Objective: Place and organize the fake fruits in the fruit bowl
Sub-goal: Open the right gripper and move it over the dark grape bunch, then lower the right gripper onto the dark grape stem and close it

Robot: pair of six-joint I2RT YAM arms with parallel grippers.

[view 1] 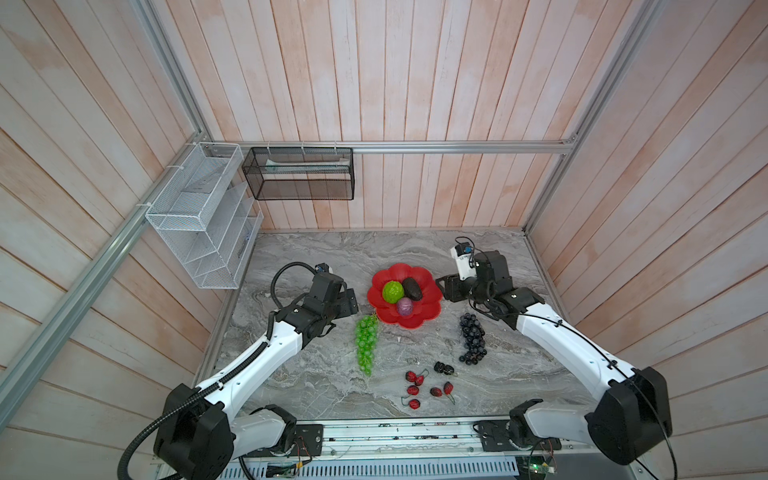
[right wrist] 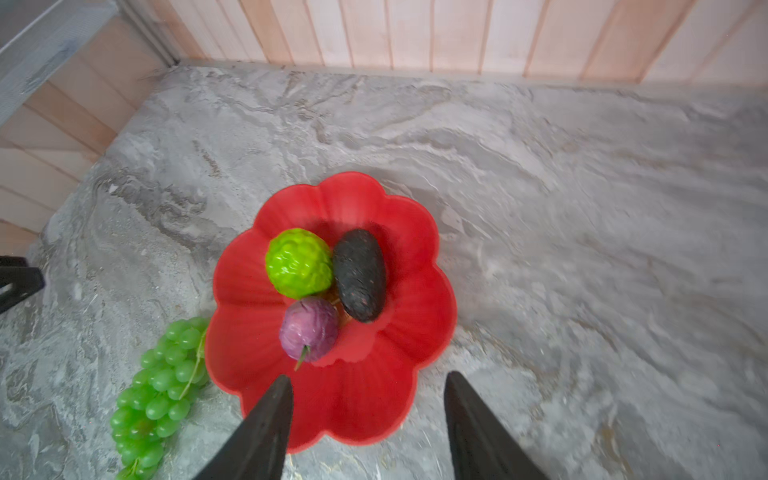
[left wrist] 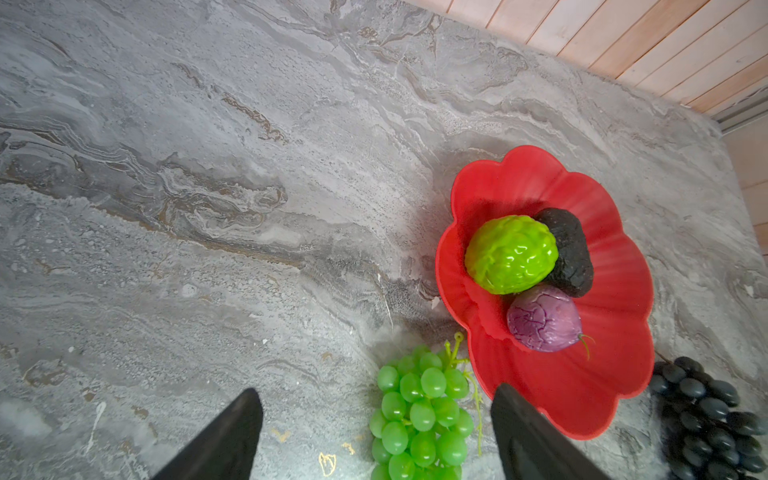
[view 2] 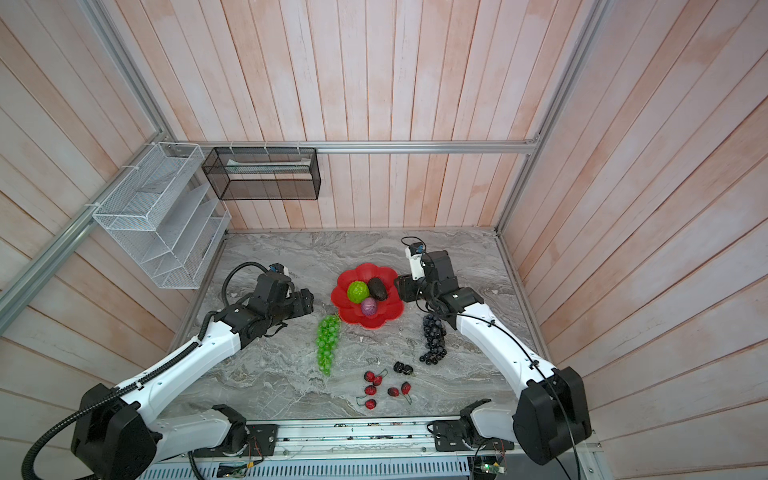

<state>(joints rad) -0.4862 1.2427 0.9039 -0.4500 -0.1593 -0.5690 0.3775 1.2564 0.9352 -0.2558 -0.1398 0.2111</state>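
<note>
I should next move my right gripper to the dark grape bunch's far stem end (view 1: 468, 316) and close it there.
The red fruit bowl (view 1: 431, 308) stands mid-table and holds the lime-green ball (view 1: 392, 291), the dark avocado-like oval (view 1: 412, 288) and the purple ball (view 1: 405, 307). Against its near-left rim lies the green grape bunch (view 1: 365, 343). The dark grape bunch (view 1: 472, 338) lies to its near right. Red stemmed berries (view 1: 415, 384) and black berries (view 1: 443, 368) are scattered nearer the front. My left gripper (view 1: 351, 301) hovers open left of the bowl, over the green grapes' stem end (left wrist: 419, 399). My right gripper (right wrist: 369, 375) is open and empty at the bowl's right rim (right wrist: 357, 415).
A white wire rack (view 1: 199, 216) and a black mesh basket (view 1: 299, 174) hang on the back left walls, above the table. Wooden walls close in the marble table (view 1: 316, 266) on three sides. A metal rail (view 1: 395, 436) runs along the front edge.
</note>
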